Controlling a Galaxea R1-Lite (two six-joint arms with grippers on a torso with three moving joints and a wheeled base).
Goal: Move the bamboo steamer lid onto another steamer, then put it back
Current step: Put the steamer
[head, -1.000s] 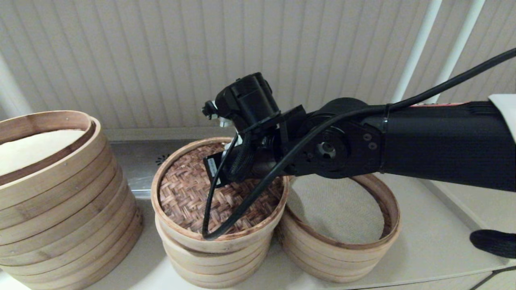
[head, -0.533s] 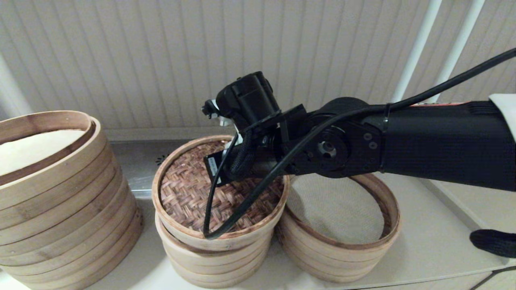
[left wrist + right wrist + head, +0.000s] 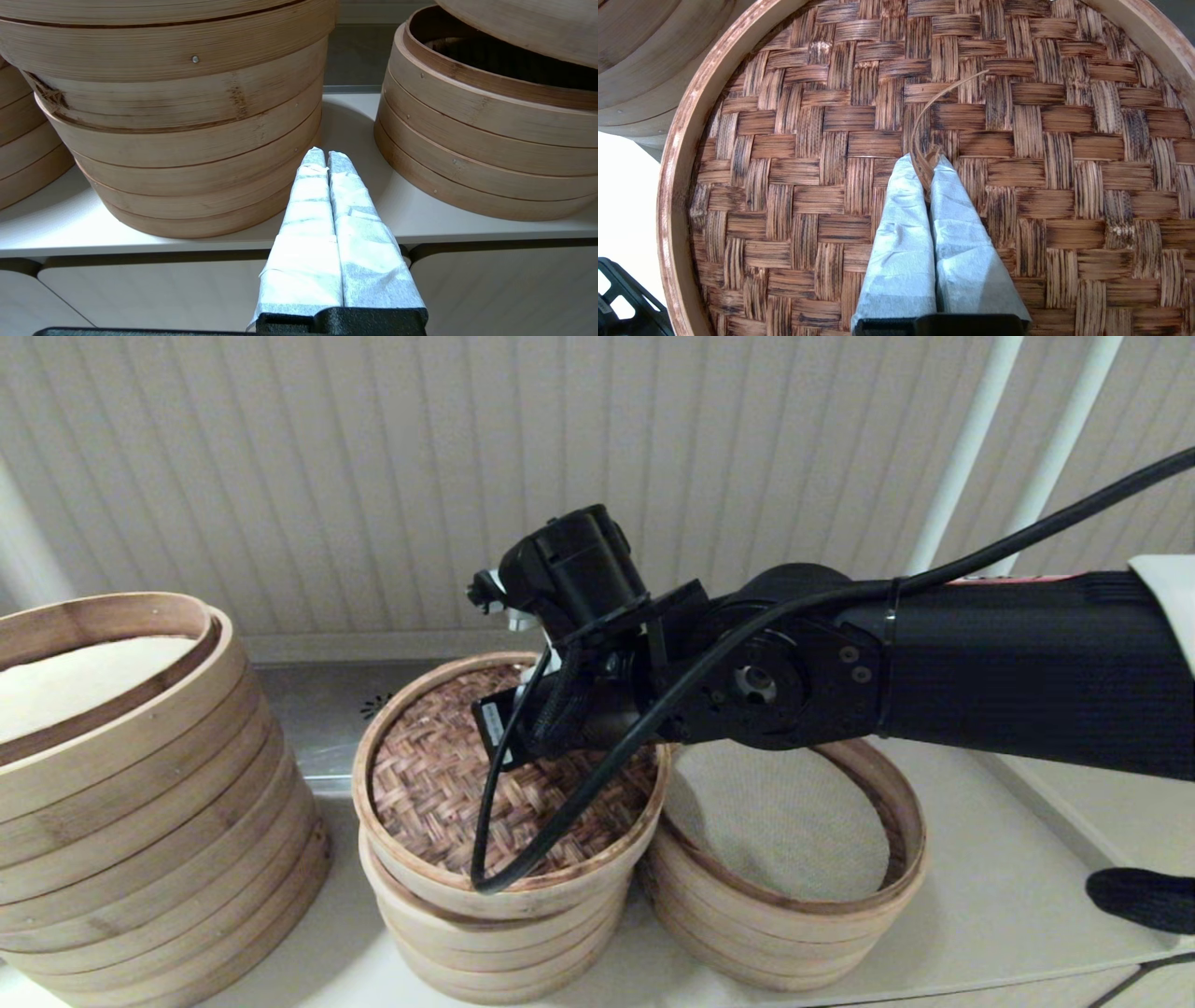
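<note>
Next, my right gripper lets go of the bamboo steamer lid on top of the smallest steamer in the middle [image 3: 496, 791]. The lid now hangs tilted just over that steamer.
The bamboo steamer lid [image 3: 439, 793], with its dark herringbone weave and pale rim, hangs tilted just over the smallest steamer [image 3: 485, 943] in the middle. My right gripper [image 3: 924, 161] is shut on the lid's thin loop handle [image 3: 920, 116]; in the head view the wrist hides the fingers. From the left wrist view, the lid's rim [image 3: 523, 23] stands clear of the steamer's rings [image 3: 467, 140], and a dark gap shows between them. My left gripper [image 3: 325, 154] is shut and empty, low in front of the shelf edge.
A much larger, taller steamer [image 3: 121, 803] stands at the left, close to the small one. The cloth-lined steamer [image 3: 784, 821] sits at the right, touching the small one, under my right arm. A ribbed wall runs behind the shelf [image 3: 1008, 896].
The lid in my right gripper hangs still just over the small steamer and stays almost in the same spot. The left arm has not moved.
</note>
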